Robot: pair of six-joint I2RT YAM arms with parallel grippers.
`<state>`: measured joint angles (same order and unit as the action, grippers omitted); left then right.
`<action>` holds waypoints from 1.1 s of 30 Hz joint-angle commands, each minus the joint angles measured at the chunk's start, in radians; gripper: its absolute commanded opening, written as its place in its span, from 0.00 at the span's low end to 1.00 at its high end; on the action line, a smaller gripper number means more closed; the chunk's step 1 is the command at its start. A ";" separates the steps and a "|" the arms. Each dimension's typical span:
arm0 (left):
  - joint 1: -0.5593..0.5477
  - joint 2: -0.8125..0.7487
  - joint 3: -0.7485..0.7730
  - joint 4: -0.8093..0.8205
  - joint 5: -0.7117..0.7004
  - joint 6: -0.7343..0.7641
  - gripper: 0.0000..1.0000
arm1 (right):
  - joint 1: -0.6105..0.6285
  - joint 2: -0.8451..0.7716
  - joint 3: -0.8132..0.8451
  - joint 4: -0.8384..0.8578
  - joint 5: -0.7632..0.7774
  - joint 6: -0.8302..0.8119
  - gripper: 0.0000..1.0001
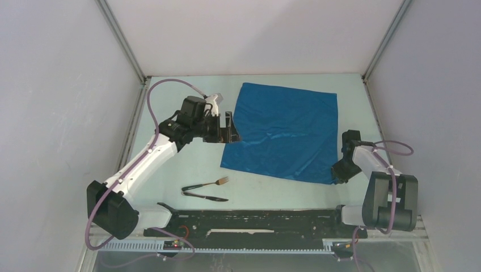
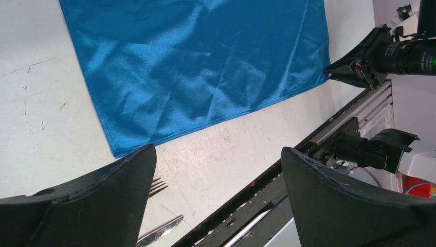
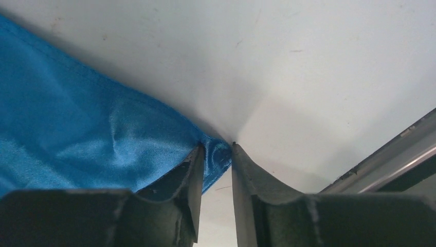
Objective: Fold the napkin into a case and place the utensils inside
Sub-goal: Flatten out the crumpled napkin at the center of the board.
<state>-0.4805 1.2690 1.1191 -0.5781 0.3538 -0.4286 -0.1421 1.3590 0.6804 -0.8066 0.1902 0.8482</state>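
My right fingers bunch the napkin's near corner, so I should open them, pinch the corner flat (image 1: 332,182) and smooth it before folding.
The blue napkin (image 1: 283,133) lies spread flat on the white table, also seen in the left wrist view (image 2: 200,67). My left gripper (image 1: 230,127) hovers at its left edge, open wide (image 2: 218,152) with nothing between the fingers. My right gripper (image 1: 339,173) is down at the napkin's near right corner. Its jaws (image 3: 216,146) stand narrowly apart, with that corner of the napkin (image 3: 77,134) between the fingertips and bare table showing in the gap below. The fork (image 1: 212,183) and the knife (image 1: 207,196) lie side by side near the front left; the fork's tines (image 2: 157,186) and the knife's blade (image 2: 159,230) peek past my left finger.
A black rail (image 1: 255,218) runs along the near edge of the table between the arm bases. White enclosure walls (image 1: 62,102) close in the left, back and right sides.
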 commanded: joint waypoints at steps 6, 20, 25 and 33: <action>0.024 0.007 0.010 0.030 0.044 -0.012 0.99 | -0.044 -0.124 -0.097 0.054 0.109 0.065 0.30; -0.001 0.038 -0.041 0.055 0.018 -0.043 0.99 | -0.050 -0.208 -0.108 0.010 0.049 0.006 0.57; -0.022 0.029 -0.028 0.053 0.019 -0.035 0.99 | -0.024 -0.229 -0.101 -0.040 0.059 0.054 0.58; -0.021 0.032 -0.022 0.043 0.032 -0.033 0.99 | -0.088 -0.199 -0.106 0.004 0.102 0.021 0.56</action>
<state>-0.4999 1.3148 1.0733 -0.5457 0.3702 -0.4553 -0.1909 1.1484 0.5758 -0.8257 0.2459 0.8776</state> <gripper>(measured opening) 0.987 0.564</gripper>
